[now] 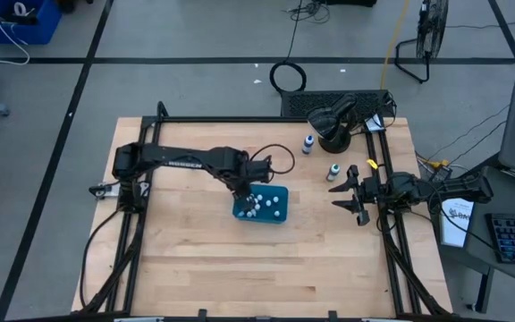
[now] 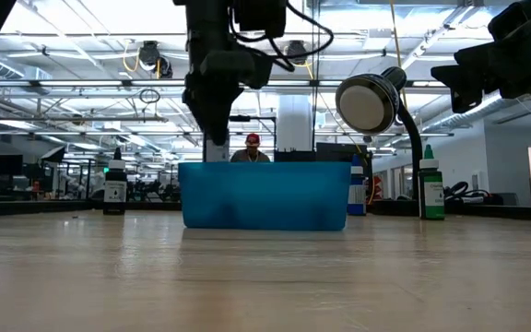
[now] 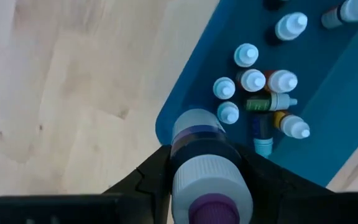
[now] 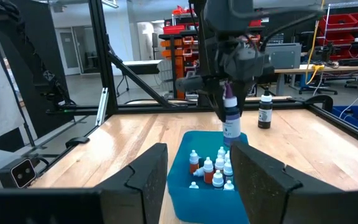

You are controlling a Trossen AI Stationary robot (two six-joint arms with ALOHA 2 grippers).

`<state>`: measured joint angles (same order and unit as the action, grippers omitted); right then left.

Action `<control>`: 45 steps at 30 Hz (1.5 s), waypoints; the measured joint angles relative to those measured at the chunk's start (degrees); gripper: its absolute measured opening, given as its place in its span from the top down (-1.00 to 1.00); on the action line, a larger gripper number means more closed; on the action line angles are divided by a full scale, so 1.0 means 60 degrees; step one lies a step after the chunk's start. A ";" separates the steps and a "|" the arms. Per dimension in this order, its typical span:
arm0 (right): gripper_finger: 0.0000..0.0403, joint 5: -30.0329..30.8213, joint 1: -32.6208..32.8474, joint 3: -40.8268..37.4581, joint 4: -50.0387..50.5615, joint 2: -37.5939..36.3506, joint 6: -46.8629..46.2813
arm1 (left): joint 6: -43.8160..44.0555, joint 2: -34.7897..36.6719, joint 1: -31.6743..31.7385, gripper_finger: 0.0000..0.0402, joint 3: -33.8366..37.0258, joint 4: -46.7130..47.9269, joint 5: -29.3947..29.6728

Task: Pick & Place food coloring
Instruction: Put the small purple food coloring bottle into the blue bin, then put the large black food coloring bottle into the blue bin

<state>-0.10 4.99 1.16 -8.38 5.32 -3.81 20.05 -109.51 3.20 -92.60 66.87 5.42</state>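
The robot's left gripper should release the dark bottle in the teal tray's far corner (image 1: 242,200) (image 3: 207,121), next to the clustered dropper bottles.
A taller dark bottle with a white cap and purple tip (image 4: 231,118) hangs upright in my left gripper (image 3: 207,158) over the far-left corner of the teal tray (image 1: 280,216). Several tiny white-capped dropper bottles (image 3: 253,81), some reddish, lie and stand in the tray's bottom (image 3: 340,93). My right gripper (image 4: 201,180) is open, hovering to the right of the tray and touching nothing. Three more bottles stand on their bases on the table: a green one (image 1: 333,170), a blue one (image 1: 308,143) and a dark one (image 4: 265,112). My left gripper pinches the bottle's dark upper body (image 3: 199,144), just below the white cap, between its two fingers (image 3: 157,169). It comes from above, pointing down. The bottle stays upright, its lower end (image 2: 217,152) at the tray's rim; whether it rests inside is hidden by the wall.
A black round lamp with a cable (image 1: 333,125) stands on the table's far right, beyond the blue and green bottles. Black frame rails run along the left, right and far edges. Bare wood lies near and left of the tray. A person (image 2: 251,148) shows far behind the table.
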 joint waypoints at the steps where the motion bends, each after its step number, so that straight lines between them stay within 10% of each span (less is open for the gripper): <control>1: 0.18 0.0000 -0.0002 0.0001 0.0000 0.0000 0.0001 | 0.0013 0.0000 0.0000 0.28 0.0086 0.0000 -0.0035; 31: 0.18 0.0000 0.0000 0.0002 0.0000 0.0000 0.0000 | 0.0348 0.0000 0.0015 0.28 0.1730 -0.1680 -0.0670; 45: 0.17 0.0000 -0.0001 0.0000 0.0000 0.0000 0.0002 | 0.0676 0.0004 0.0044 -0.74 0.0344 -0.0178 -0.0569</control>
<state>-0.10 4.99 1.15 -8.38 5.32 -3.79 24.11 -109.49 3.46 -90.54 65.80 2.01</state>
